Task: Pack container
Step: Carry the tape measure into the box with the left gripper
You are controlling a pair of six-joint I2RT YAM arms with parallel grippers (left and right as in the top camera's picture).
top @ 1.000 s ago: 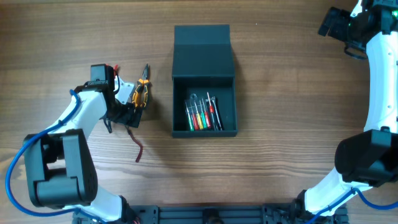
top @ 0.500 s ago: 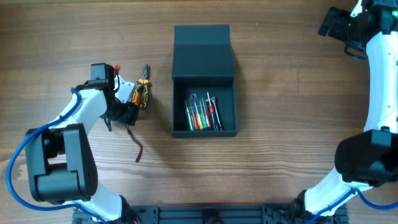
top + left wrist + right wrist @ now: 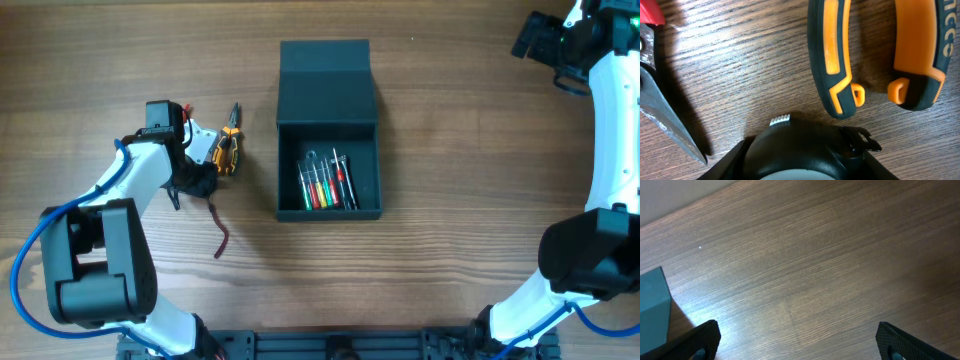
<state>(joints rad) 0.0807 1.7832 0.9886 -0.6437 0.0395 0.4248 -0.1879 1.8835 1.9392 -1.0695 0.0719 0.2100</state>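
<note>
Next, I let go of the black rounded object with my left gripper on the far ends of the coloured screwdrivers (image 3: 329,167) inside the container.
The container (image 3: 328,95), a dark teal box, lies open mid-table with its lid flapped back; several coloured screwdrivers (image 3: 327,182) lie inside. Left of it, my left gripper (image 3: 195,182) is low on the table. In the left wrist view its fingers (image 3: 732,161) hug both sides of a black rounded object (image 3: 800,145). Orange-and-black pliers (image 3: 840,60) lie just beyond it, untouched; the same pliers (image 3: 227,150) show overhead. My right gripper (image 3: 540,38) hovers open at the far right corner, and nothing lies between the fingers of this gripper (image 3: 800,340).
A red-handled cutter (image 3: 662,110) lies beside the left gripper, a dark red strap (image 3: 220,238) trailing toward the front edge. A corner of the box (image 3: 652,305) shows in the right wrist view. Bare wood lies right of the box.
The left gripper's jaws have narrowed from wide open onto the black object, and the arm has shifted slightly toward the back. The dark red strap has nudged a little. The right arm is still.
</note>
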